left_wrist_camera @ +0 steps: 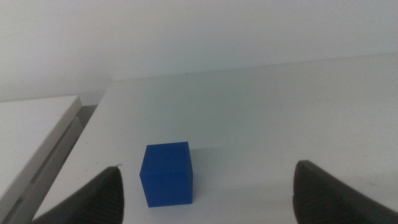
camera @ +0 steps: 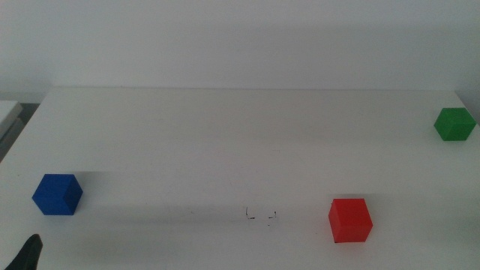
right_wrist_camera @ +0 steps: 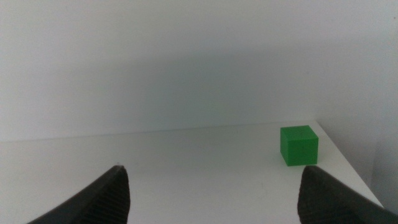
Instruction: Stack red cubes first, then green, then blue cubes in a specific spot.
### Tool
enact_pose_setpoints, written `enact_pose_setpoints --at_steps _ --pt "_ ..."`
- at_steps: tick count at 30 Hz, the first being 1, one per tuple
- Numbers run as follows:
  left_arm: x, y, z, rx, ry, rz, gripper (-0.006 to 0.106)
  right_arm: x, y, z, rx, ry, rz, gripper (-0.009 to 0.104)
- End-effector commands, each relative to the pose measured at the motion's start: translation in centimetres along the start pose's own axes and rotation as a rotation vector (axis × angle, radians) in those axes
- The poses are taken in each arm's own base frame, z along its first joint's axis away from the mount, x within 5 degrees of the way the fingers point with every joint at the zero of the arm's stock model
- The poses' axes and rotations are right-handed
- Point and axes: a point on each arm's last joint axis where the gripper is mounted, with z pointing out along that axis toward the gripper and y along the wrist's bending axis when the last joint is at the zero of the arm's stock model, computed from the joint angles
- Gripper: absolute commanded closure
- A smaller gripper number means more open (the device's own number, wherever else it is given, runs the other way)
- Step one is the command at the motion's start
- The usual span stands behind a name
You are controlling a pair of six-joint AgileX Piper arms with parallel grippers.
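Note:
I need to close my right gripper on the opposite sides of the red cube (camera: 351, 220), since the red one goes first in the stack.
The red cube (camera: 350, 220) sits on the white table near the front, right of centre. The green cube (camera: 454, 124) sits at the far right; it also shows in the right wrist view (right_wrist_camera: 299, 145), ahead of the open right gripper (right_wrist_camera: 214, 186). The blue cube (camera: 57, 194) sits at the front left; it also shows in the left wrist view (left_wrist_camera: 166, 173), close ahead of the open left gripper (left_wrist_camera: 208, 190). The marked spot (camera: 262, 216), framed by faint pen corners, lies left of the red cube. The left gripper's tip (camera: 28, 253) shows at the bottom left; the right gripper is out of the middle view.
The table's far edge (camera: 255, 88) meets a white wall. A lower grey-white surface (camera: 9, 112) adjoins the table's left side; it also shows in the left wrist view (left_wrist_camera: 37, 124).

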Motion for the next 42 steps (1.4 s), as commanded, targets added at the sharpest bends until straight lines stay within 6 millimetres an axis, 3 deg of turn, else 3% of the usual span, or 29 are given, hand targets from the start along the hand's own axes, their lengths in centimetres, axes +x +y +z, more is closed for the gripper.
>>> enact_pose_setpoints --at_steps 1,25,29,42 --pt "-0.2 0.0 0.0 -0.003 -0.020 -0.010 0.009 -0.1 0.0 0.0 0.002 -0.025 -0.012 0.017" --pt "-0.2 0.0 0.0 -0.003 -0.020 -0.010 0.009 -0.3 0.0 -0.2 0.004 0.026 0.094 0.017" --pt "-0.2 0.0 0.0 -0.003 -0.020 -0.010 0.009 -1.7 0.2 0.1 0.012 0.077 0.138 0.017" --pt "-0.2 0.0 0.0 -0.003 -0.020 -0.010 0.009 -10.3 1.2 4.0 0.087 0.783 0.092 0.017"
